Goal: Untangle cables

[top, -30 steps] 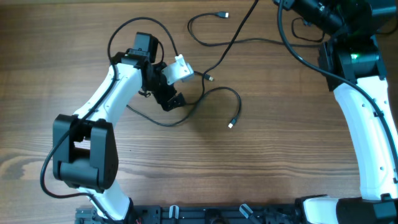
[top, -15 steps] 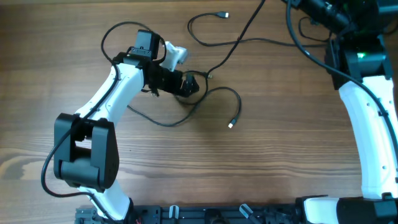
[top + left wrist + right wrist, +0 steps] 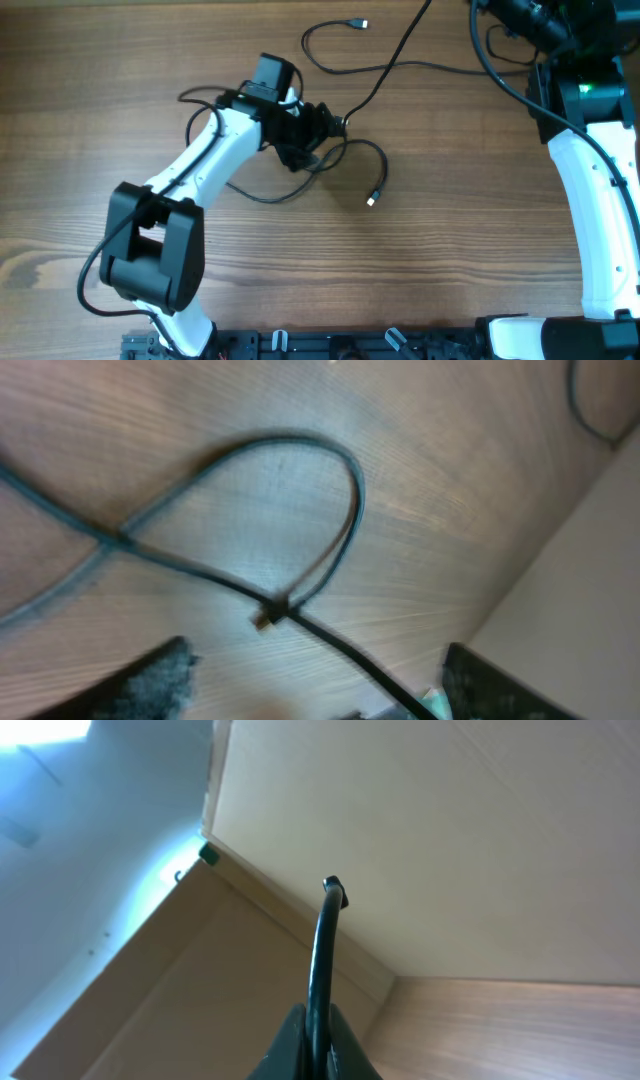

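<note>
The black cable from my right gripper lies across the small plug, so next I grab that cable with my left gripper beside the crossing (image 3: 345,649) and pull it clear.
Thin black cables lie tangled at the table's middle. One cable (image 3: 380,68) runs from the tangle to the top edge. Another (image 3: 318,50) curls to a plug (image 3: 362,23). A third (image 3: 375,160) loops down to a plug (image 3: 370,201). My left gripper (image 3: 312,130) is open, low over the tangle. In the left wrist view its fingers (image 3: 320,700) straddle a cable (image 3: 200,572) crossing a loop, with a small plug (image 3: 266,618) just ahead. My right gripper (image 3: 318,1045) is shut on a black cable (image 3: 322,940), held high. It is beyond the overhead view's top edge.
The right arm (image 3: 590,160) stretches along the table's right side. The left arm (image 3: 190,170) reaches in from the lower left, its own thicker wire (image 3: 200,97) looping beside the wrist. A dark rail (image 3: 330,345) lines the front edge.
My left gripper has swung right and turned, from beside the loop to over the cable crossing. The right arm has shifted slightly right and up with its cable.
</note>
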You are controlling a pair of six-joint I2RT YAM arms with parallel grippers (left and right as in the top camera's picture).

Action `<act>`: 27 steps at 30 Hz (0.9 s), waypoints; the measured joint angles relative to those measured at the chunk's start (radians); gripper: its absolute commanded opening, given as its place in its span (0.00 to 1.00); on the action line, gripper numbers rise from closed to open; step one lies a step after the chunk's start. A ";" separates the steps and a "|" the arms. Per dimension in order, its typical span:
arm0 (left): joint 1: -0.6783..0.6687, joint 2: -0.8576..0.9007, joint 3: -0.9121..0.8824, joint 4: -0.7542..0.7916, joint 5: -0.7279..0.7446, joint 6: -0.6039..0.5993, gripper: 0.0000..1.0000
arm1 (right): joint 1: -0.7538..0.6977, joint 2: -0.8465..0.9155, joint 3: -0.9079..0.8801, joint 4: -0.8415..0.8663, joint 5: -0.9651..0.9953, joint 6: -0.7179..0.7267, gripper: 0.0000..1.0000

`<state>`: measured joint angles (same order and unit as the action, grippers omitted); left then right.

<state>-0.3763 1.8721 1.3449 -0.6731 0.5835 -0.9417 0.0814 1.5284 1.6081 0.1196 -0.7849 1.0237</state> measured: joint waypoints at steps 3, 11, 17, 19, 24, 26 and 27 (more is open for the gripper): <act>-0.036 0.000 -0.001 -0.061 0.006 -0.177 0.78 | 0.000 0.000 0.000 0.065 0.008 0.035 0.04; -0.047 0.000 -0.002 -0.131 0.055 -0.521 0.91 | 0.000 0.000 0.004 0.202 0.027 0.121 0.04; -0.047 0.000 -0.002 -0.122 0.062 -0.655 0.91 | 0.000 0.000 0.004 0.275 0.021 0.200 0.04; -0.045 0.000 -0.002 -0.106 0.062 -0.697 0.89 | 0.000 0.000 0.004 0.308 0.013 0.235 0.04; -0.023 0.000 -0.002 -0.018 0.060 -0.760 0.85 | 0.000 -0.001 0.005 0.423 -0.008 0.321 0.04; -0.021 0.000 -0.002 0.009 0.049 -0.771 0.88 | 0.000 -0.001 0.005 0.436 -0.012 0.360 0.04; -0.021 0.000 -0.002 0.015 0.031 -0.778 0.89 | 0.000 -0.001 0.005 0.439 -0.013 0.371 0.04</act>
<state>-0.3973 1.8721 1.3426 -0.6582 0.6144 -1.7199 0.0814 1.5276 1.6127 0.5587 -0.7975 1.3949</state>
